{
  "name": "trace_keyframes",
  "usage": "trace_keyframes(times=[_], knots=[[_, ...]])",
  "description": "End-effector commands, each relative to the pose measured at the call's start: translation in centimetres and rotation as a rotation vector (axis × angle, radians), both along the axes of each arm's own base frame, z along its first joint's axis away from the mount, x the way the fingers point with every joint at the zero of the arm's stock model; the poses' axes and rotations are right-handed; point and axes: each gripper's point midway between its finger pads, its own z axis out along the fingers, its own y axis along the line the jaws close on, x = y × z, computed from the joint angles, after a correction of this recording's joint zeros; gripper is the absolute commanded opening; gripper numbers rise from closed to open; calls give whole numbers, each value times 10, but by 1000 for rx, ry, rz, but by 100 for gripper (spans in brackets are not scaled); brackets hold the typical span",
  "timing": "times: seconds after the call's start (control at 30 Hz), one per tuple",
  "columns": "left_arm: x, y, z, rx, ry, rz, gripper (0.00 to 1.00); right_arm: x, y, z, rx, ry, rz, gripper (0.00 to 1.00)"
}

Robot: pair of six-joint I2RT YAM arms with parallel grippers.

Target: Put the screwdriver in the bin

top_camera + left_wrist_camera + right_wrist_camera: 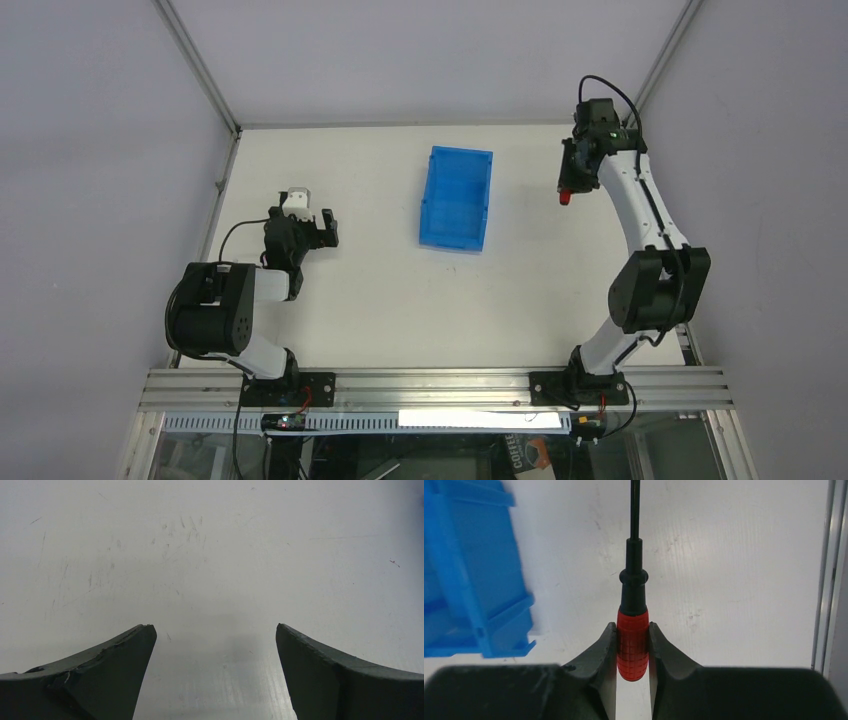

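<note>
The robot's right gripper needs to release the screwdriver on the blue bin's bottom (461,212), with the screwdriver's red handle close to the bin's near side.
My right gripper (632,626) is shut on the red handle of the screwdriver (632,645); its black collar and thin dark shaft point away from me, above the white table. In the top view the right gripper (567,190) hangs at the back right with the red handle end (565,198) showing, a little right of the blue bin (456,198). The bin's corner also shows at the left of the right wrist view (469,580). My left gripper (328,228) is open and empty over bare table at the left; its jaws stand wide apart in the left wrist view (215,630).
A metal frame rail (824,575) runs along the table's right edge, close to the right gripper. Frame posts rise at the back corners (235,128). The bin stands in the middle back of the white table.
</note>
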Motion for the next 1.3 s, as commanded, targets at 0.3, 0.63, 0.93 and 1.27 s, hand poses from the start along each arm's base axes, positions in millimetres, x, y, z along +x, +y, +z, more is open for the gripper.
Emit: trace_keyframes(times=[0.3, 0.63, 0.93, 1.27], knots=[[4, -2, 15, -26, -51, -8, 99, -11, 168, 101, 403, -182, 323, 10], [4, -2, 15, -26, -52, -8, 99, 7, 242, 71, 337, -222, 389, 10], [4, -2, 15, -26, -52, -8, 99, 20, 251, -18, 133, -180, 343, 10], [4, -2, 15, -26, -51, -8, 99, 28, 247, -97, 4, -123, 299, 17]])
